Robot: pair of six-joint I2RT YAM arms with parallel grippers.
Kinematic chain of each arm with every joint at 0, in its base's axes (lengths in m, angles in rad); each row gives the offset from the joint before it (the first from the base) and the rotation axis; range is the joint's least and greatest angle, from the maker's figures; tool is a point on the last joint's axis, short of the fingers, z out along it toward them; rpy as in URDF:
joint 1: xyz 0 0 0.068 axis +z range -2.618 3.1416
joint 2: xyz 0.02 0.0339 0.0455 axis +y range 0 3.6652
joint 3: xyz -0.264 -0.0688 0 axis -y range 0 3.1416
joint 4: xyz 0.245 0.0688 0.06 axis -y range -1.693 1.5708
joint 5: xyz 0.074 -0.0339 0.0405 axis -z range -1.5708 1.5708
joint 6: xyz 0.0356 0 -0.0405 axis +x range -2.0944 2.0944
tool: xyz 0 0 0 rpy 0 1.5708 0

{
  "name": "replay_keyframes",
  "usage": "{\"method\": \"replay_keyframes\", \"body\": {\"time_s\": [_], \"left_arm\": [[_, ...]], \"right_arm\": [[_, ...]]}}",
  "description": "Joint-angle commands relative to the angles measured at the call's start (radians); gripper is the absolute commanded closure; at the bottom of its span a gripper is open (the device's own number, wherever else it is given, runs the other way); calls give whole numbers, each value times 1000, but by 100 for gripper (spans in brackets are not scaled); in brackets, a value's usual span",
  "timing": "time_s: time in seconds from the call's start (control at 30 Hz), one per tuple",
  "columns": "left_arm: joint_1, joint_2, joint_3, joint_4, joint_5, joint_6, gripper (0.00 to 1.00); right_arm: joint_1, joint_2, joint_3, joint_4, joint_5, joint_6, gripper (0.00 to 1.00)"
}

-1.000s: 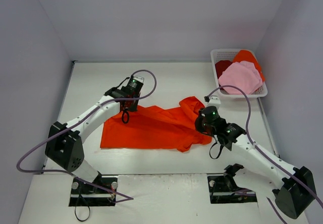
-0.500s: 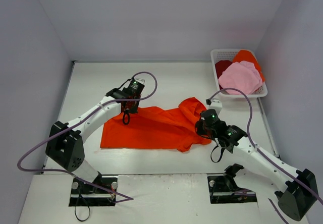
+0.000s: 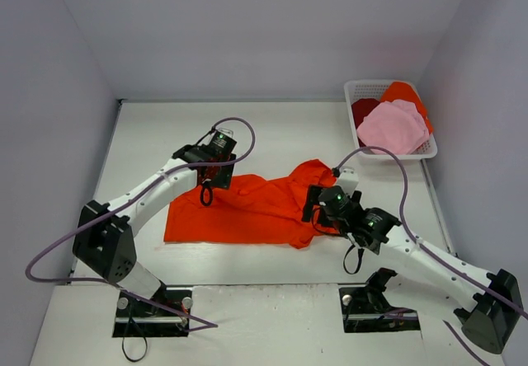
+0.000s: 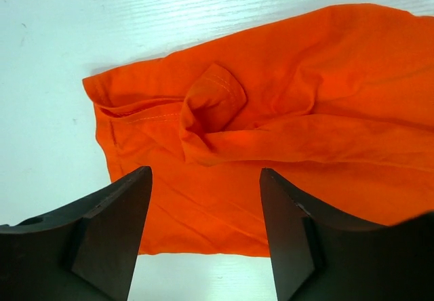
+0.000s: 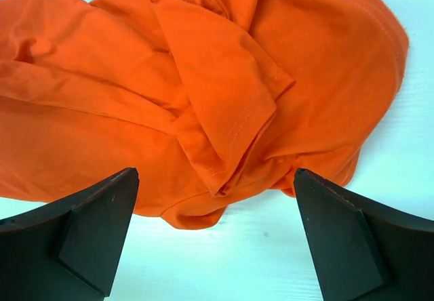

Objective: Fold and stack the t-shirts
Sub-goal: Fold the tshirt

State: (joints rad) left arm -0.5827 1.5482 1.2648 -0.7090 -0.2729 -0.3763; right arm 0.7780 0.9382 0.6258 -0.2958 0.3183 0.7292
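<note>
The right gripper should next close on the bunched end's inner fold (image 3: 291, 183), where it meets the back edge of the orange-red t-shirt.
A large orange-red t-shirt (image 3: 247, 211) lies spread on the white table, its right end bunched into folds (image 5: 224, 104). My left gripper (image 3: 211, 173) hovers open over the shirt's upper left corner, where a small fold (image 4: 211, 101) sticks up; nothing is between its fingers (image 4: 115, 233). My right gripper (image 3: 316, 208) stands wide open just above the crumpled right end, with a sleeve hem (image 5: 234, 138) and bare table between its fingers (image 5: 95, 226). Pink (image 3: 394, 125), dark red (image 3: 363, 109) and orange (image 3: 404, 92) t-shirts lie in the basket.
The white lattice basket (image 3: 350, 94) stands at the back right against the side wall. Walls close the table in on the left, back and right. Purple cables loop off both arms.
Both grippers were shut on the orange-red shirt and have now opened, letting it go. The right gripper has shifted a little to the left over the bunched end.
</note>
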Motion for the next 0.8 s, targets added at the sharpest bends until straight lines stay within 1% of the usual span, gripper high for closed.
{"method": "replay_keyframes", "body": {"time_s": [0.0, 0.13, 0.3, 0.43, 0.53, 0.67, 0.77], "left_arm": [[-6, -71, 24, -4, -49, -23, 40], [-6, -63, 27, 28, -37, -19, 39], [-8, -10, 19, 48, -37, -19, 39], [-8, 7, 1, 63, -49, -24, 39], [-8, 4, -16, 85, -49, -26, 39], [-8, 0, -38, 100, -46, -30, 39], [-6, -3, -50, 100, -51, -30, 39]], "right_arm": [[17, 8, 90, 0, 105, 13, 5], [20, 72, 146, 23, 145, -49, 5], [20, 212, 192, 131, 133, -152, 7], [14, 318, 228, 225, 154, -226, 12], [-26, 376, 256, 285, 147, -275, 16], [-88, 481, 298, 395, 76, -324, 19], [-135, 543, 321, 434, 41, -349, 22]]}}
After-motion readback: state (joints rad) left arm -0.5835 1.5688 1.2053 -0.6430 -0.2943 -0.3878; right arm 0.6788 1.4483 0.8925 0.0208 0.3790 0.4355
